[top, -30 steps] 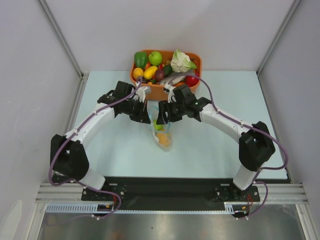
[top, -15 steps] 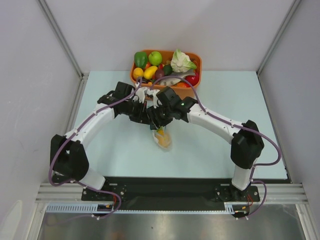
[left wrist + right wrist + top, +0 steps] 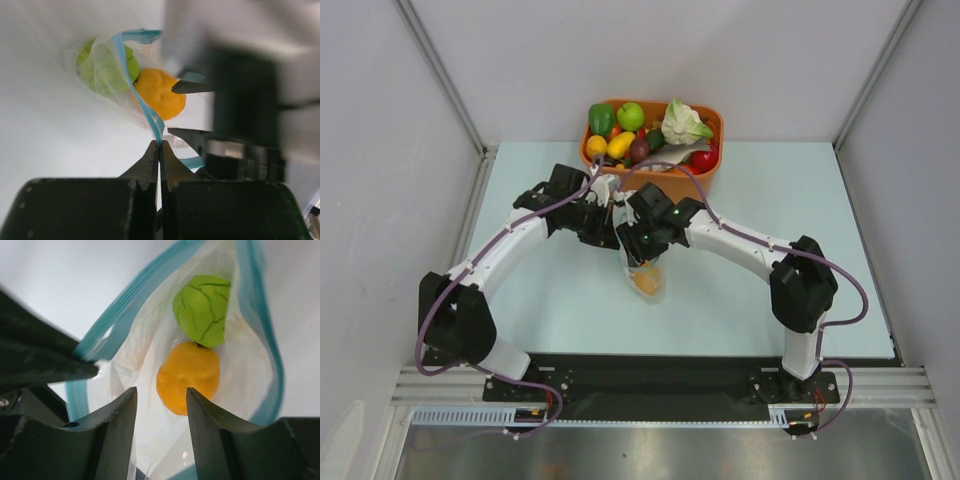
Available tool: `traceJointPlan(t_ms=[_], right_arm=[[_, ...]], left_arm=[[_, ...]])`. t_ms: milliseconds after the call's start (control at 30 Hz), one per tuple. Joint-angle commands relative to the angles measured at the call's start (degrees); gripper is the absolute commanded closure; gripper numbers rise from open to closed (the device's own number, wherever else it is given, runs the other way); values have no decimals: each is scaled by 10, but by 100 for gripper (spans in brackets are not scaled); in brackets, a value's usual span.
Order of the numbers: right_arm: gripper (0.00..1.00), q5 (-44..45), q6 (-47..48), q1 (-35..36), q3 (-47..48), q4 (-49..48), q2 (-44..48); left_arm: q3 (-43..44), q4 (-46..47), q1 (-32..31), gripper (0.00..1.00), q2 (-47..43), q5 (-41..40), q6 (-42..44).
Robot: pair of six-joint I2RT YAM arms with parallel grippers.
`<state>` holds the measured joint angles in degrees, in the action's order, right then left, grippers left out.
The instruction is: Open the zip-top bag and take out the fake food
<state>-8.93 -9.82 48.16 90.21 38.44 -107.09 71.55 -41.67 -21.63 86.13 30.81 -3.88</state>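
Note:
The fingers of my right gripper are too close together over the orange-yellow fruit, so they should open wider and take the fruit (image 3: 190,372) by both sides.
The clear zip-top bag (image 3: 647,280) lies on the table in front of the tub, its mouth open. My left gripper (image 3: 159,145) is shut on the bag's light-blue zip strip (image 3: 145,107) and holds that edge up. My right gripper (image 3: 161,395) is open, its fingertips just inside the bag's mouth (image 3: 127,307), right above the orange-yellow fruit (image 3: 189,377). The lime-green fruit (image 3: 202,310) lies deeper in the bag. Both fruits also show in the left wrist view, green (image 3: 102,65) and orange (image 3: 157,92). The grey fish is in the tub.
An orange tub (image 3: 717,122) with several toy fruits and a white-and-green cauliflower (image 3: 684,122) stands at the table's back, just behind both grippers. The two grippers (image 3: 625,228) are close together over the bag.
My right gripper has swung left and down to the bag's mouth, its open fingers now over the orange fruit. My left gripper has held its place on the zip strip.

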Motion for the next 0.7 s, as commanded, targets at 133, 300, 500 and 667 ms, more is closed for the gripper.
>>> traceJointPlan(t_ms=[133, 300, 500, 667], right_arm=[[51, 42, -26, 13, -53, 2, -20], [38, 66, -48, 20, -72, -6, -27], [28, 82, -65, 23, -96, -6, -19], [26, 58, -70, 23, -102, -8, -36]], left_arm=[[-8, -4, -3, 100, -25, 22, 18], [-14, -8, -3, 100, -23, 25, 22], [-14, -8, -3, 100, -17, 31, 21], [-12, -8, -4, 100, -14, 32, 21]])
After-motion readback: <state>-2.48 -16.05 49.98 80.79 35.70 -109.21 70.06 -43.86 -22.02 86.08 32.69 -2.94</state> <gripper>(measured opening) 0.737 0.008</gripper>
